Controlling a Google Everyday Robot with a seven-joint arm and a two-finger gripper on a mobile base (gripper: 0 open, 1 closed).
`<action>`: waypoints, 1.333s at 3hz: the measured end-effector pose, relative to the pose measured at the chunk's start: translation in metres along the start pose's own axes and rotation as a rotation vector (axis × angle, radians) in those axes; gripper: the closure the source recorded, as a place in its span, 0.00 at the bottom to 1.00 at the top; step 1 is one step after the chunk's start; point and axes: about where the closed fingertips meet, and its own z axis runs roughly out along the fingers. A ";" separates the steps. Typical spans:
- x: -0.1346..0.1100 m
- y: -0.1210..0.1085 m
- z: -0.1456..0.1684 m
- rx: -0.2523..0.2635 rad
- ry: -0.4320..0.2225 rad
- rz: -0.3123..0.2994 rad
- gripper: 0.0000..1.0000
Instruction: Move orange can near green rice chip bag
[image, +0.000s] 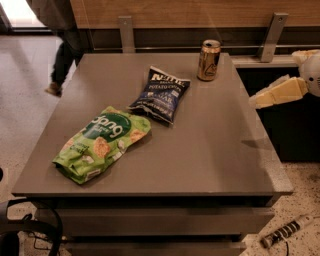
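Observation:
My gripper should move to the orange can next and close around the middle of its body (208, 61), below the top rim of the can.
The orange can (209, 60) stands upright at the far right of the grey table (215, 150), near its back edge. The green rice chip bag (100, 142) lies flat at the front left of the table. My gripper (256, 101) is at the right edge of the view, off the table's right side, pale yellow and pointing left toward the table. It is well to the right of the can and nearer to me, and it touches nothing.
A dark blue potato chip bag (161, 93) lies between the can and the green bag. A person (62, 45) walks on the floor at the far left. A wooden wall with metal posts (271, 36) stands behind the table. A cable (285, 232) lies on the floor at the front right.

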 end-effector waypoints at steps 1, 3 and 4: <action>-0.020 -0.042 0.020 0.131 -0.199 0.096 0.00; -0.032 -0.066 0.036 0.193 -0.299 0.154 0.00; -0.036 -0.070 0.077 0.117 -0.361 0.169 0.00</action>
